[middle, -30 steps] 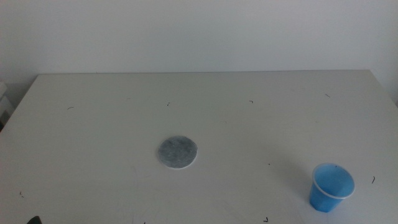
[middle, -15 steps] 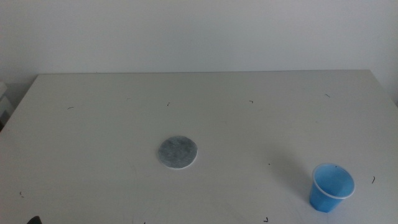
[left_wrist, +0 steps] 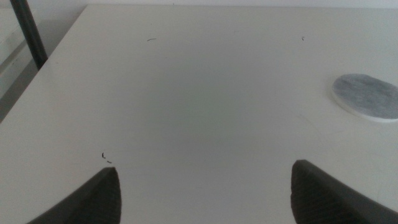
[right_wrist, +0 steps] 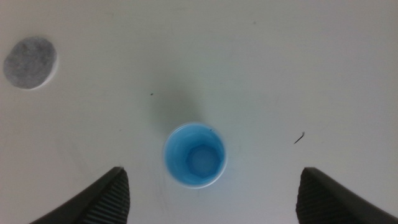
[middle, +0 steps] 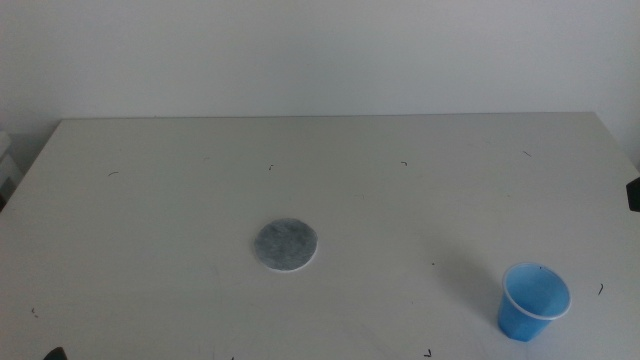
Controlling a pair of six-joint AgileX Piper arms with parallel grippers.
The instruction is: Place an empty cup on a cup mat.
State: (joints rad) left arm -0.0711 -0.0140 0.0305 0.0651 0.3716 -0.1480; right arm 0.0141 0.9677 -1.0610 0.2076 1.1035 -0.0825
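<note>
Next, I bring my right gripper to a close on the rim (middle: 568, 299) (right_wrist: 225, 163) of the blue cup, at the side that is farthest from the grey cup mat.
The blue cup (middle: 533, 300) stands upright and empty on the white table at the front right; it also shows from above in the right wrist view (right_wrist: 194, 155). The grey cup mat (middle: 285, 246) lies flat near the table's middle, well left of the cup, and shows in the left wrist view (left_wrist: 367, 96) and the right wrist view (right_wrist: 30, 62). My right gripper (right_wrist: 211, 198) is open, high above the cup, with the cup between its jaws' line. A dark bit of the right arm (middle: 633, 194) shows at the middle view's right edge. My left gripper (left_wrist: 205, 190) is open and empty over the table's front left.
The table (middle: 400, 200) is white with small dark specks. A dark table leg or post (left_wrist: 28, 34) shows beyond the table's left edge in the left wrist view. A pale wall stands behind the table.
A dark part of the right arm has come into the middle view at the right edge. The cup and the mat have not moved.
</note>
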